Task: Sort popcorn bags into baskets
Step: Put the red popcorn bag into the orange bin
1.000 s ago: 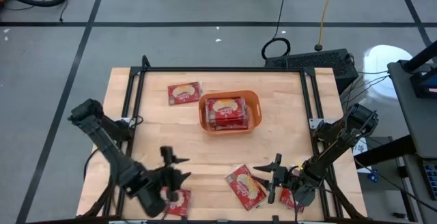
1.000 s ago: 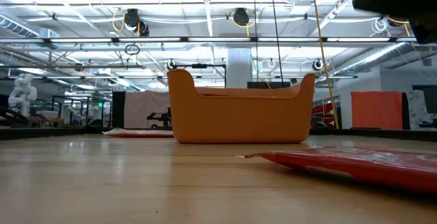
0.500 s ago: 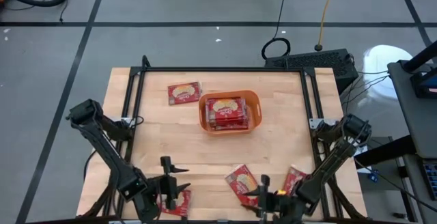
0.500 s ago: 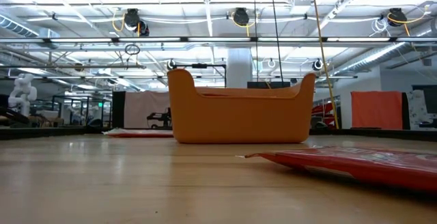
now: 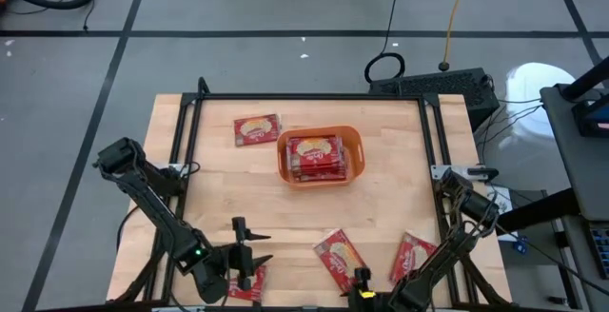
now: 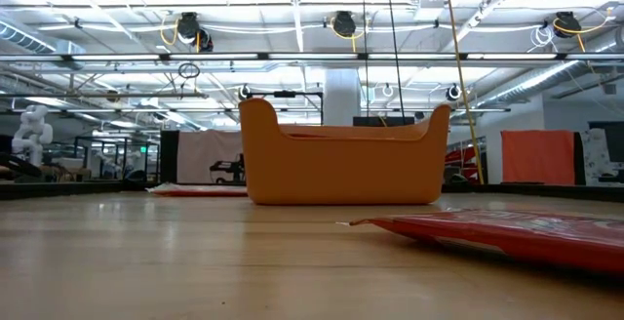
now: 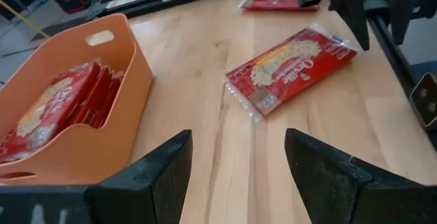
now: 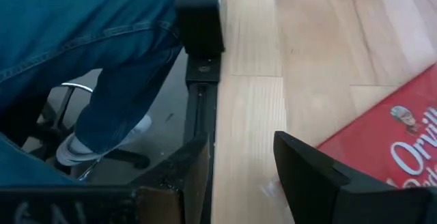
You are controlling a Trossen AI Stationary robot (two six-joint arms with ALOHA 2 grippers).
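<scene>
The middle bag is lying flat outside the fingers of my right gripper, so that gripper should pinch the bag's near end point(image 5: 349, 281) and tip it up for my left gripper.
The orange basket point(image 5: 320, 156) stands at the table's far middle with several red popcorn bags point(image 7: 48, 108) inside. One bag point(image 5: 257, 129) lies flat to its left. Two more lie flat toward the near edge, one in the middle point(image 5: 340, 258) and one to the right point(image 5: 414, 255). Another bag point(image 5: 249, 280) lies at the near left, partly under my left arm. My left gripper point(image 5: 245, 236) hangs open above the table there, pointing toward the middle bag. My right gripper point(image 5: 362, 277) is open at the near edge, beside the middle bag.
A black frame point(image 5: 304, 97) runs round the tabletop. Bare wood point(image 5: 228, 188) lies between the basket and the near bags. In the right wrist view a person's leg in blue jeans point(image 8: 102, 53) and a shoe point(image 8: 102, 145) show just beyond the table's near edge.
My right gripper has swung toward the table's near edge and a little left, turning as it went. That has uncovered the right-hand bag, which lies where it was. My left gripper has sunk a little toward the near edge. Both stay open.
</scene>
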